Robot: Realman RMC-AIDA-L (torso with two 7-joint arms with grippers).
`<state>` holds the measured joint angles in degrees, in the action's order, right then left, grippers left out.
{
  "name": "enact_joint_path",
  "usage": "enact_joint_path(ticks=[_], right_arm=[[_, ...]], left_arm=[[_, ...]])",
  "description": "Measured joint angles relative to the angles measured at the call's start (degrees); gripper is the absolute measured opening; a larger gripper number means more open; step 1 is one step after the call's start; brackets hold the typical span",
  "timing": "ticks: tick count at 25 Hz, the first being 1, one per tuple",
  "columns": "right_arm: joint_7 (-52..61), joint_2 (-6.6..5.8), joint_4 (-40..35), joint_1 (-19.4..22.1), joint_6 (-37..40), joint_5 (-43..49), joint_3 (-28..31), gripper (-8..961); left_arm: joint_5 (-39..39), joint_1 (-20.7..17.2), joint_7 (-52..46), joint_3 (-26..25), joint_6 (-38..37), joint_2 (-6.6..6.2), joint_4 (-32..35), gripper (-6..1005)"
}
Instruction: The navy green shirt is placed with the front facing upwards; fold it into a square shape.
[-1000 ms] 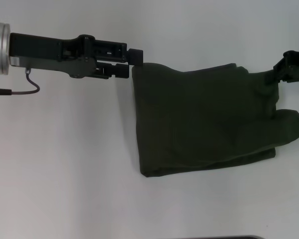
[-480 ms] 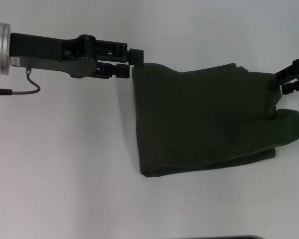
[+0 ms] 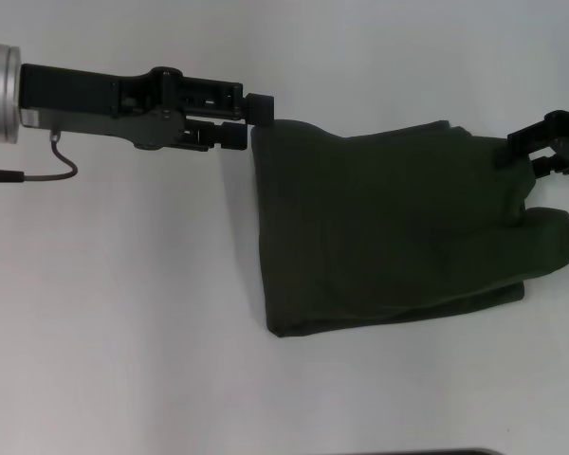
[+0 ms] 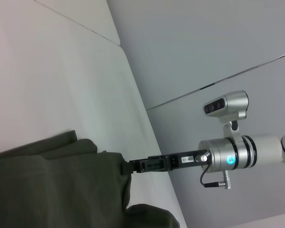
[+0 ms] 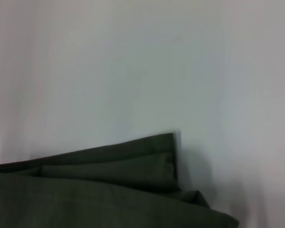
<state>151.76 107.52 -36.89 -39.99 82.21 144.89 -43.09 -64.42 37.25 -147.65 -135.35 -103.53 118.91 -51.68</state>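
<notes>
The far edge of the shirt is bunched up beside my right gripper, so next I grip the shirt's corner (image 3: pixel 502 150) with that right gripper and pull it out to straighten the shirt's edge.
The navy green shirt (image 3: pixel 389 227) lies folded into a rough rectangle on the white table (image 3: pixel 123 313), with a sleeve bulging out at its right side. My left gripper (image 3: pixel 256 118) reaches in from the left and is open at the shirt's far left corner. My right gripper (image 3: pixel 520 152) is open at the far right corner, with a finger on either side of the cloth edge. The left wrist view shows the shirt (image 4: pixel 52 190) with the right gripper (image 4: pixel 133 166) at its edge. Only folded cloth (image 5: pixel 109 190) and table appear in the right wrist view.
Bare white table surrounds the shirt on the left and in front. A dark strip (image 3: pixel 455 452) shows at the table's near edge. The right arm's silver wrist (image 4: pixel 232 156) extends away behind its gripper.
The right gripper let go of the shirt's right corner and opened, drew back slightly to the right and down, then edged back toward the corner. The left gripper and shirt stayed put.
</notes>
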Motion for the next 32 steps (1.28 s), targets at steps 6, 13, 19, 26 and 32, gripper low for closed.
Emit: enact_joint_path(ticks=[6,13,19,26,32], right_arm=[[-0.37,0.61,2.07,-0.73,-1.52,-0.07,-0.12,638],[-0.15,0.67,2.73,-0.97,-2.34,-0.29,0.8,583],[-0.54,0.66,2.7,-1.23,-2.27,-0.39,1.95,463],[-0.26,0.67,2.49,-1.31,-1.9,-0.32,1.7,212],[0.0,0.39,1.32,-1.4,0.43,-0.37,2.04,80]], left_arm=[[0.0,-0.16,0.0,0.0,-0.1,0.0,0.0,709],[0.0,-0.04,0.0,0.0,-0.1,0.27,0.0,705],[0.0,0.13,0.0,0.17,0.0,0.36,0.0,702],[0.0,0.3,0.0,0.03,0.19,0.35,0.0,699],[0.0,0.3,0.0,0.0,0.36,0.25,-0.03,696]])
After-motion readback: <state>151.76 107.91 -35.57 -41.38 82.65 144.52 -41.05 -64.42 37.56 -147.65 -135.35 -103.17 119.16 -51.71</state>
